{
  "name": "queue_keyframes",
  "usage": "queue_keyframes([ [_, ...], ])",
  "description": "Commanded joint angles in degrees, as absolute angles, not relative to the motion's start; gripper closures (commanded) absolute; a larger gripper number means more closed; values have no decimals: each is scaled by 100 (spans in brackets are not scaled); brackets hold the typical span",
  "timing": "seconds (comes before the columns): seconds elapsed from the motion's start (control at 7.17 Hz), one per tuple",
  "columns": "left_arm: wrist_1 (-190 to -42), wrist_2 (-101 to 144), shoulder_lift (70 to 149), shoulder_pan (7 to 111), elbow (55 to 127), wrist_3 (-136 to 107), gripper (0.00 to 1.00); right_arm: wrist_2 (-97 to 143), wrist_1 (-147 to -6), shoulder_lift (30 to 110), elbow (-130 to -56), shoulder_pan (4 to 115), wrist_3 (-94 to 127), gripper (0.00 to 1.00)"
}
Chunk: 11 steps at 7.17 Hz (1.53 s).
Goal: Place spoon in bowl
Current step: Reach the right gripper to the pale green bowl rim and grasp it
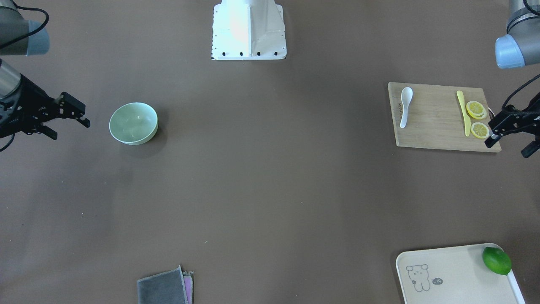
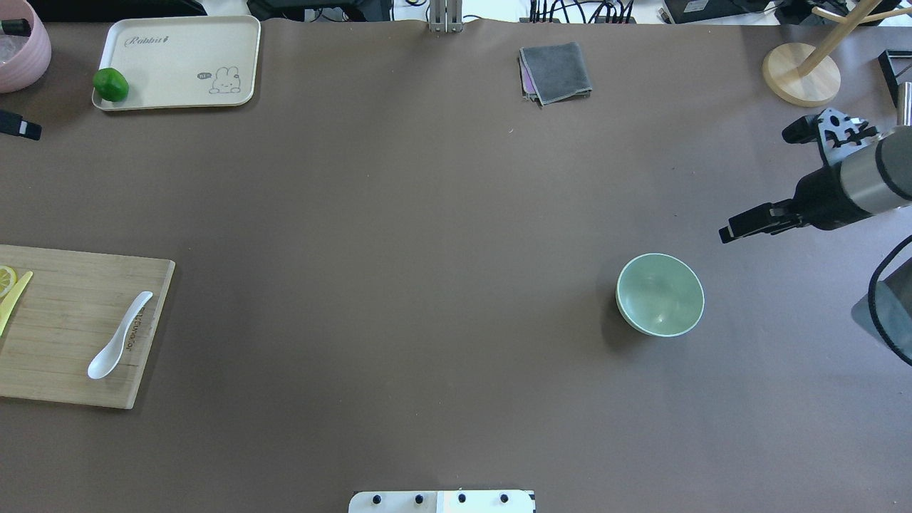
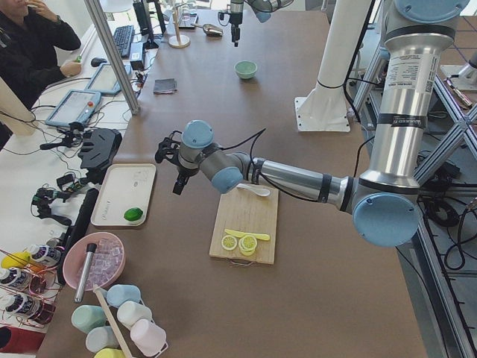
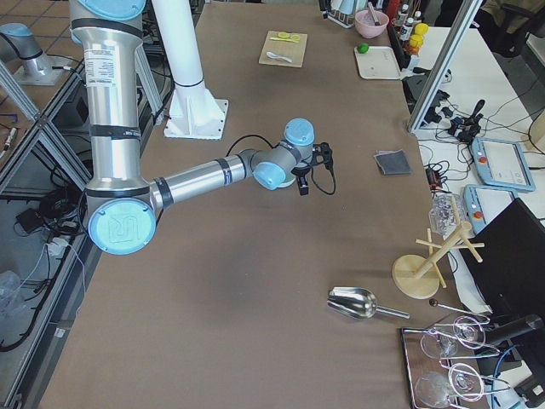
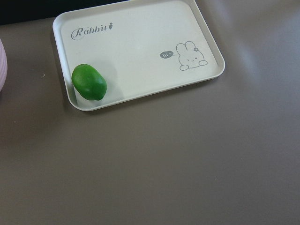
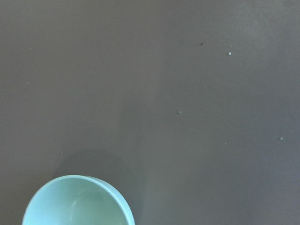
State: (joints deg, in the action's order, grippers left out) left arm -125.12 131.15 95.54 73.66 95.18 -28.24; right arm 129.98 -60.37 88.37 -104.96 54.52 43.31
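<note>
The robot's right gripper needs to close on the rim of the mint-green bowl (image 1: 111, 127) (image 6: 132, 221), on the side farthest from the cutting board.
The white spoon (image 1: 405, 105) lies on the wooden cutting board (image 1: 434, 126), scoop toward the robot's base; it also shows in the overhead view (image 2: 120, 345). The mint-green bowl (image 1: 133, 123) stands upright and empty on the brown table, far across from the spoon, and shows in the overhead view (image 2: 660, 294) and the right wrist view (image 6: 77, 201). My left gripper (image 1: 508, 145) is open and empty, over the bare table between the board and the tray, apart from the spoon. My right gripper (image 1: 69, 128) is open and empty beside the bowl, not touching it.
A yellow knife (image 1: 464, 113) and lemon slices (image 1: 476, 109) lie on the board near my left gripper. A cream tray (image 1: 451, 274) holds a lime (image 1: 496, 260). A folded grey cloth (image 1: 164, 287) lies at the far edge. A wooden stand (image 2: 801, 71) is beyond my right gripper.
</note>
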Motion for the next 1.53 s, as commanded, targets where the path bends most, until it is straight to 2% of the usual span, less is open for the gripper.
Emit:
queue_keyframes([
  [0.0, -12516, 13122, 9554, 7357, 9519, -2821, 2, 12657, -6021, 8719, -10459, 4933, 4799, 1],
  [0.42, -12516, 13131, 9571, 7356, 9492, -2760, 2, 12287, -6012, 8701, -10195, 4527, 4799, 1],
  [0.7, -12507, 13148, 9615, 7356, 9457, -2760, 2, 12296, -6012, 8701, -10178, 4395, 4790, 7],
  [0.98, -12507, 13149, 9633, 7356, 9466, -2795, 2, 12296, -6012, 8701, -10178, 4351, 4737, 38],
  [1.12, -12507, 13148, 9650, 7356, 9457, -2812, 2, 12305, -6012, 8710, -10204, 4342, 4781, 59],
  [1.26, -12507, 13157, 9642, 7356, 9501, -2830, 2, 12305, -6012, 8710, -10195, 4342, 4764, 100],
  [1.4, -12507, 13157, 9650, 7356, 9501, -2830, 2, 12296, -6012, 8745, -10221, 4342, 4781, 100],
])
